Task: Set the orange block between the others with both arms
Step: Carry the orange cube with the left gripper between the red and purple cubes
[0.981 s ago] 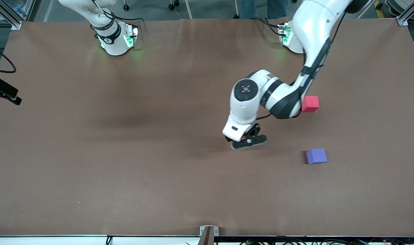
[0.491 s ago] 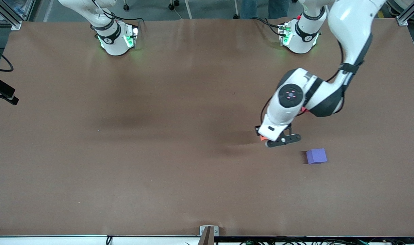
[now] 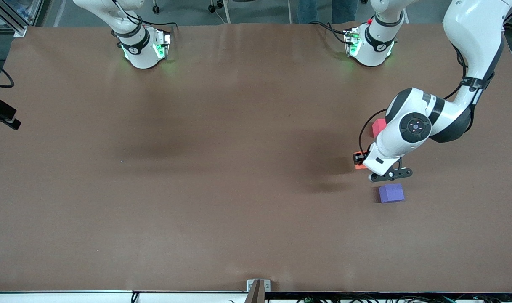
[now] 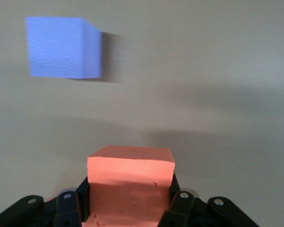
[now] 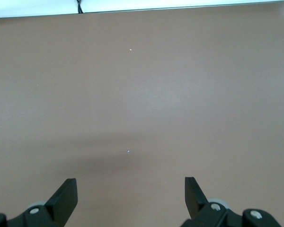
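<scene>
Next, my left gripper should move the orange block, now held up off to one side of the gap, over and down, and let go of it on the table [image 3: 384, 160] [image 4: 49, 161] between the red-pink cube and the purple-blue cube.
My left gripper [image 3: 362, 162] is shut on the orange block [image 3: 358, 165], held up off to one side of the gap between the two other cubes. In the left wrist view the orange block [image 4: 130, 172] sits squeezed between the black fingers [image 4: 180, 201]. The red-pink cube [image 3: 378, 126] lies on the table, partly hidden by the left arm's wrist. The purple-blue cube [image 3: 391, 193] lies nearer to the front camera and also shows in the left wrist view [image 4: 61, 47]. My right gripper [image 5: 130, 191] is open over bare table with nothing between its fingers.
The brown table top [image 3: 197, 168] is bare around the cubes. A metal bracket [image 3: 258, 286] sits at the table's front edge. A black device with a cable [image 3: 1, 113] hangs at the right arm's end of the table.
The left arm has swung toward its own end of the table with the orange block, from the middle to just short of the gap between the red-pink and purple-blue cubes. The right gripper stayed open.
</scene>
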Motion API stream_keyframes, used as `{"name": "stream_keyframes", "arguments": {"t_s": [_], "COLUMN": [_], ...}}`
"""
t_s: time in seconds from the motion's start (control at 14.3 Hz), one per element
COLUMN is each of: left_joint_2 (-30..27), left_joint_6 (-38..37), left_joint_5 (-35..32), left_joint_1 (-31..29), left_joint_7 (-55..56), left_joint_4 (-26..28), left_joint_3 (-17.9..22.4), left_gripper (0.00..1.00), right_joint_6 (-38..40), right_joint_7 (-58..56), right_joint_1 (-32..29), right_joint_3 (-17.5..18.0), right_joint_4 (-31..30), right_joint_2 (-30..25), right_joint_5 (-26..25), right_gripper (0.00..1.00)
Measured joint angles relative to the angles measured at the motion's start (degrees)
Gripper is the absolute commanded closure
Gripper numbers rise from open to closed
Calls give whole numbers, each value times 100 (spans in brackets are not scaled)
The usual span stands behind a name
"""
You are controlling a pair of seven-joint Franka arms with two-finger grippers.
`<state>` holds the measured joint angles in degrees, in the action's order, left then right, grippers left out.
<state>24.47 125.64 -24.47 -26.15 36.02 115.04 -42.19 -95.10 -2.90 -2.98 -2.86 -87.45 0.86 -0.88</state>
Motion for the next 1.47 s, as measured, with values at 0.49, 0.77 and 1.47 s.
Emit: {"name": "stream_keyframes", "arguments": {"t_s": [0.49, 0.77, 1.47], "left_joint_2": [-32, -32, 133], "left_joint_6": [1484, 1926, 2055], "left_joint_5": [-1209, -1657, -2605], "left_joint_1": [-956, -1165, -1285], "left_joint_7": [-67, -67, 1082], "left_joint_4": [1133, 1434, 1579], "left_joint_3": [-2, -1, -3], "left_gripper": [73, 73, 69], "right_joint_6": [85, 144, 128], "right_joint_7": [2, 2, 1], "right_joint_1": [-46, -52, -75], "right_joint_3": [76, 76, 74], "right_joint_4": [0, 0, -1], "right_joint_2": [0, 0, 1], "right_joint_5": [0, 0, -1], "right_gripper": [0, 0, 0]}}
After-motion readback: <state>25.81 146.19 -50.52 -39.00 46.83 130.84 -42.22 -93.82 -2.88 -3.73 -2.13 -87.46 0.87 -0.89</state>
